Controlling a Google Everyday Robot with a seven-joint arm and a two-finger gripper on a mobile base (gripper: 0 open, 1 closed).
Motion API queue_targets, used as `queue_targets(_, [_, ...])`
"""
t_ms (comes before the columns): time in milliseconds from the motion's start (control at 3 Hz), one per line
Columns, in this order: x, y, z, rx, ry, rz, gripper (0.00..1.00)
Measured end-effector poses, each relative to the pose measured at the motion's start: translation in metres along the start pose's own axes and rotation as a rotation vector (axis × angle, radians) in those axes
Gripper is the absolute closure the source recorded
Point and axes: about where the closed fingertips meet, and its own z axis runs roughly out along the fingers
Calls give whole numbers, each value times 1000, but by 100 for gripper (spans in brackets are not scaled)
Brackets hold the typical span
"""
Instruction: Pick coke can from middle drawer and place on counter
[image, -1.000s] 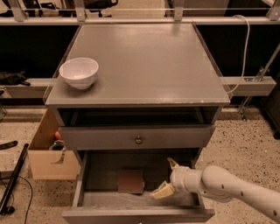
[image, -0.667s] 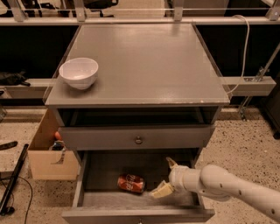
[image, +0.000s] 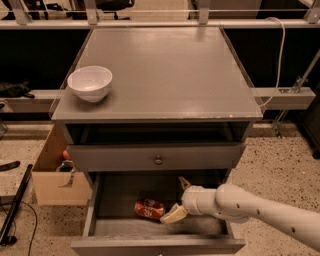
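Next, I grip the end of the coke can (image: 159, 210) facing away from the cardboard box.
The coke can (image: 149, 208) lies on its side on the floor of the open middle drawer (image: 115, 195), left of centre. My gripper (image: 178, 199) is inside the drawer just right of the can, with its fingers spread open and empty. The lower fingertip (image: 173, 215) sits close beside the can's right end; I cannot tell if it touches. The other finger (image: 184, 182) points toward the back of the drawer. The counter (image: 165, 75) is the grey top above.
A white bowl (image: 90, 83) stands on the counter's left front. A closed drawer front with a round knob (image: 158, 160) sits just above the open drawer. A cardboard box (image: 55, 172) stands on the floor to the left of the cabinet.
My gripper has shifted slightly left toward the can. The can, a dim red-brown smear one second ago, now shows plainly in the same spot.
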Motion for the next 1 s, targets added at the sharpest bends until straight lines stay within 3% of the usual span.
queue_targets(1000, [15, 14, 54, -26, -4, 27, 0])
